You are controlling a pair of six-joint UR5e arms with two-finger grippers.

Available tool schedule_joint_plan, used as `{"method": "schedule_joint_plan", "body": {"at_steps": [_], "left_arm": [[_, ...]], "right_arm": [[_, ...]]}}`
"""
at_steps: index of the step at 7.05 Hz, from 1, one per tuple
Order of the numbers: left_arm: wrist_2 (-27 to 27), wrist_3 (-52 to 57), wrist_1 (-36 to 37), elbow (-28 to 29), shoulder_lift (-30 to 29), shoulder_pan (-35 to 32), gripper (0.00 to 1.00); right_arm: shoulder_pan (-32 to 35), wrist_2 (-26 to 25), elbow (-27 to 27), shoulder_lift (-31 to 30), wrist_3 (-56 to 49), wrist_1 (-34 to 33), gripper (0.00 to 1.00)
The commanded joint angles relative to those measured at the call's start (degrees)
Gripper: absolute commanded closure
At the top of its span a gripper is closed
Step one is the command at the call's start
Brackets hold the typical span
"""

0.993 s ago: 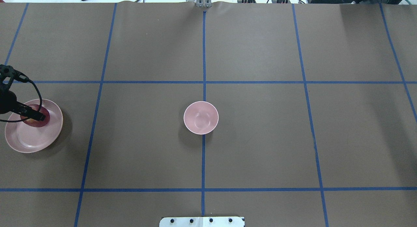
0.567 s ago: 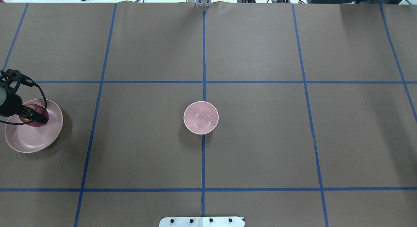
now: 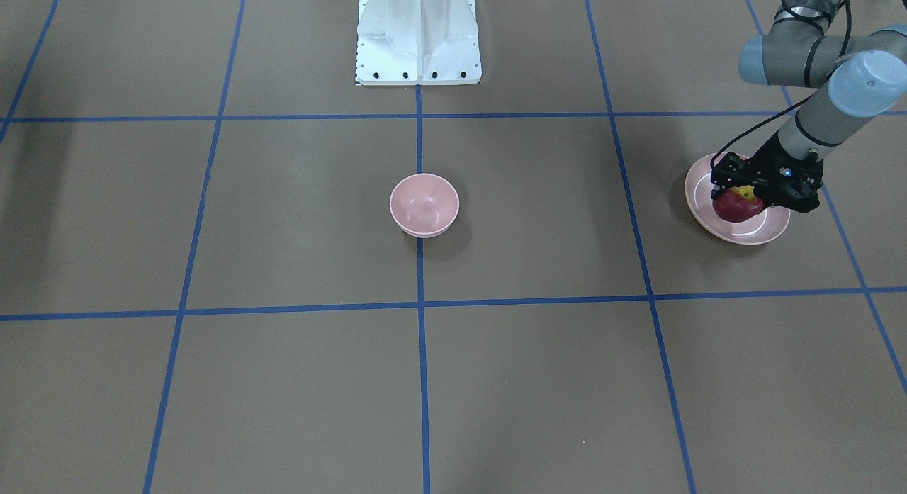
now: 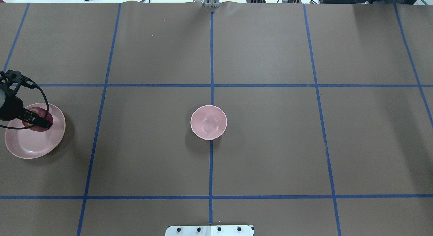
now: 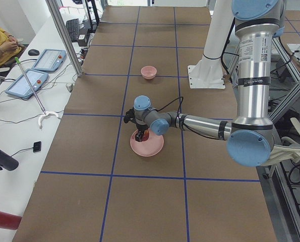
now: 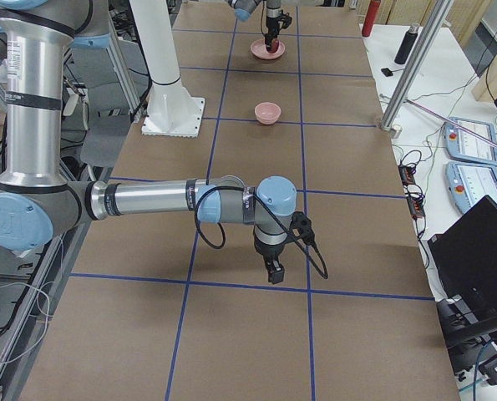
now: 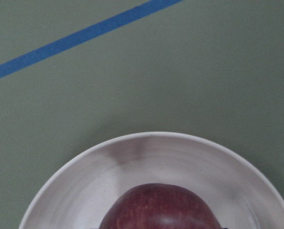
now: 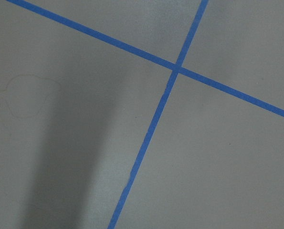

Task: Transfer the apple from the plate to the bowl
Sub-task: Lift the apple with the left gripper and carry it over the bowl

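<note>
Next, I release the apple, now at the pink plate's far side, inside the small deep pink bowl (image 3: pixel 426 206) at the table's centre with my left gripper.
The dark red apple (image 3: pixel 737 208) with its yellow-green top is at the far side of the wide pink plate (image 3: pixel 752 233). My left gripper (image 3: pixel 741 196) comes down over it, a finger on each side, shut on the apple (image 4: pixel 38 112). The left wrist view shows the apple (image 7: pixel 161 207) at the bottom edge above the plate (image 7: pixel 84 181); whether it still touches the plate I cannot tell. The small deep pink bowl (image 4: pixel 208 122) stands alone at the table's centre, far from the plate (image 4: pixel 30 144). My right gripper (image 6: pixel 273 273) hangs high over bare table; its state I cannot tell.
Blue tape lines divide the brown table into squares. The white robot base (image 3: pixel 418 37) stands at the table's robot side. A side bench with control boxes (image 5: pixel 31 80) and a seated person lies beyond the far edge.
My left gripper shifted slightly toward the table's centre and closed in over the apple on the plate. The bowl and plate stayed put.
</note>
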Motion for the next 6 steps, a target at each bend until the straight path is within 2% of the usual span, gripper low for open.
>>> {"method": "schedule_joint_plan", "body": {"at_steps": [1,3,4,6], "left_arm": [[-1.7,-4.1,9.9,-8.1,-2.0,-0.2,0.74],[-0.7,-17.1,19.6,-11.2,-12.8,2.1,0.73],[0.7,-23.5,24.3,-11.2,-19.1,6.0,0.73],[9.4,-35.4,40.1,-9.5,-35.9,17.3,0.73]], "right_arm": [[0.0,0.0,-0.1,0.0,0.0,0.0,0.0],[0.0,0.0,-0.2,0.0,0.1,0.0,0.0],[0.0,0.0,-0.1,0.0,0.1,0.0,0.0],[0.0,0.0,-0.4,0.0,0.1,0.0,0.0]]}}
